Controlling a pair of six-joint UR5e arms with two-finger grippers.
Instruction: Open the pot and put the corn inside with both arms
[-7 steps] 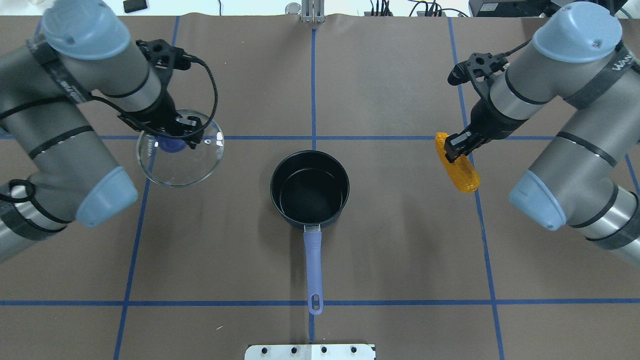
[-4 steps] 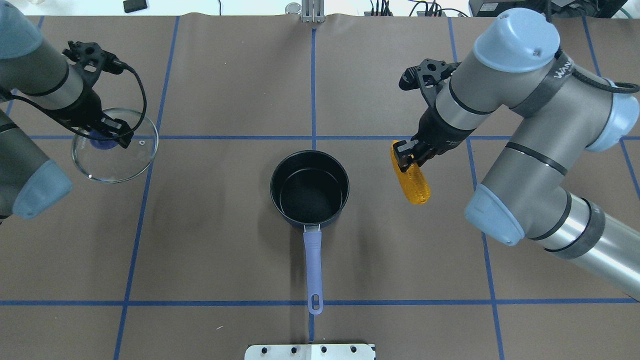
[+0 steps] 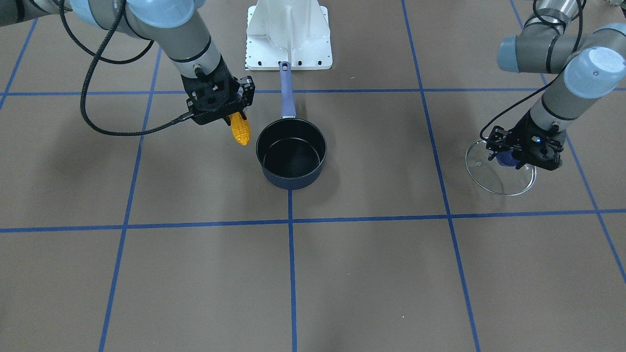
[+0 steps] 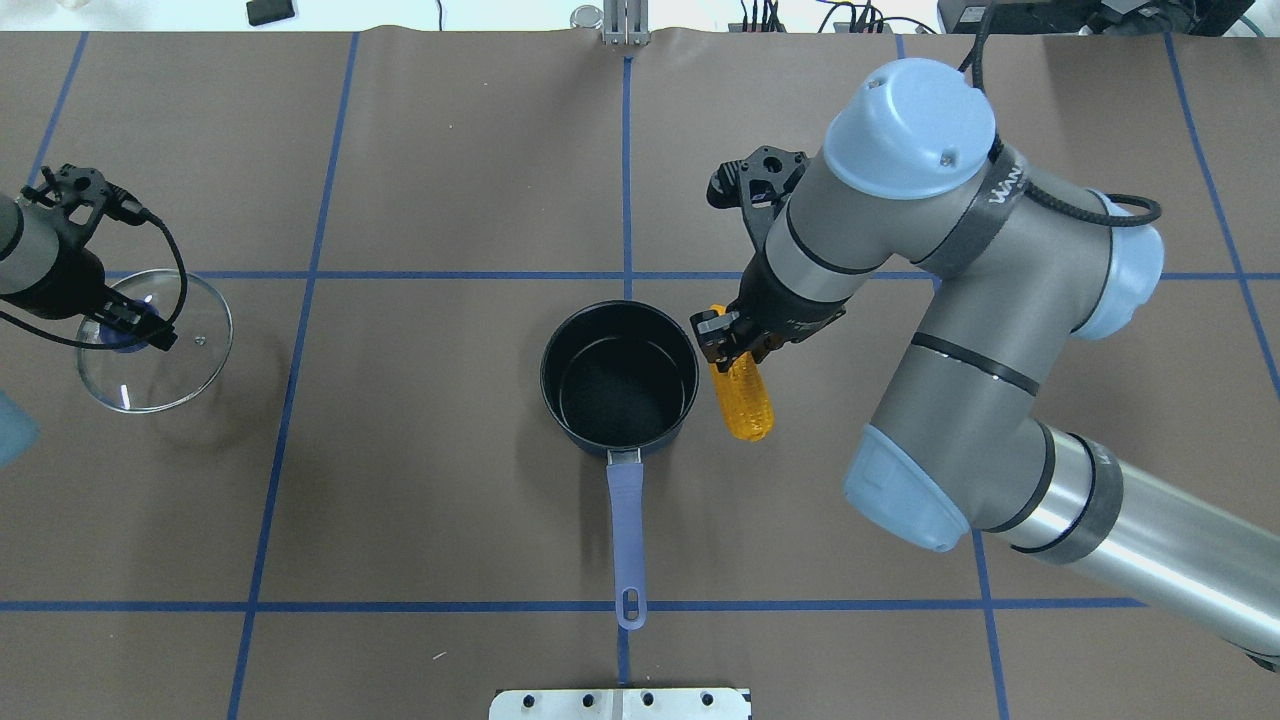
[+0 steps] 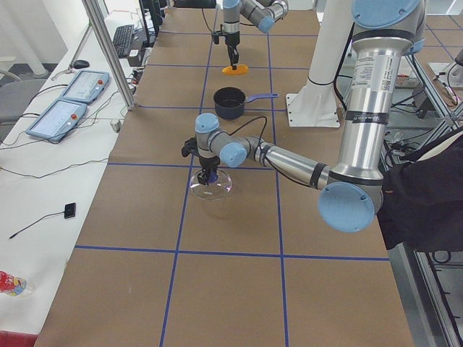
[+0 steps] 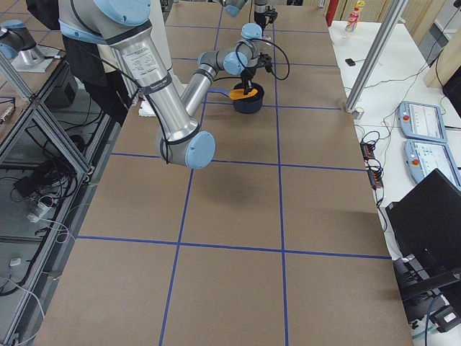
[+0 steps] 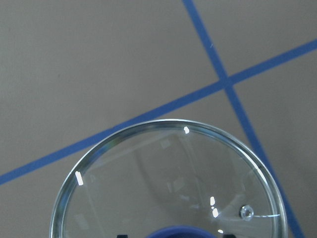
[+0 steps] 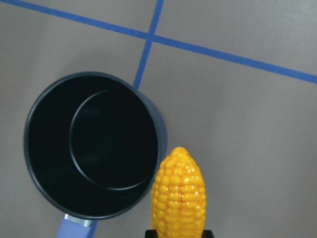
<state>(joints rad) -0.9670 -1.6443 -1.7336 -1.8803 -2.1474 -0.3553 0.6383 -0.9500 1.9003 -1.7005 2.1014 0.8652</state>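
My right gripper needs to let go of the corn above the navy pot's opening (image 3: 290, 159) (image 8: 113, 138), so that it drops inside.
The open navy pot (image 4: 620, 395) stands at the table's middle, black inside and empty, its periwinkle handle (image 4: 627, 520) pointing toward the robot. My right gripper (image 4: 728, 340) is shut on the orange-yellow corn (image 4: 746, 402) and holds it in the air just right of the pot's rim; in the right wrist view the corn (image 8: 178, 193) sits beside the pot (image 8: 44, 183). My left gripper (image 4: 125, 335) is shut on the blue knob of the glass lid (image 4: 175, 365) at the far left, low over the table. The lid shows in the lower part of the left wrist view (image 7: 168, 173).
A white mounting plate (image 3: 288, 34) lies at the robot's base, just beyond the handle's end. Blue tape lines (image 4: 627, 180) cross the brown table cover. Cables and a black device (image 4: 270, 12) lie past the far edge.
My right gripper has carried the corn leftward to just beside the pot. My left gripper has carried the lid further left, away from the pot. The pot has not moved.
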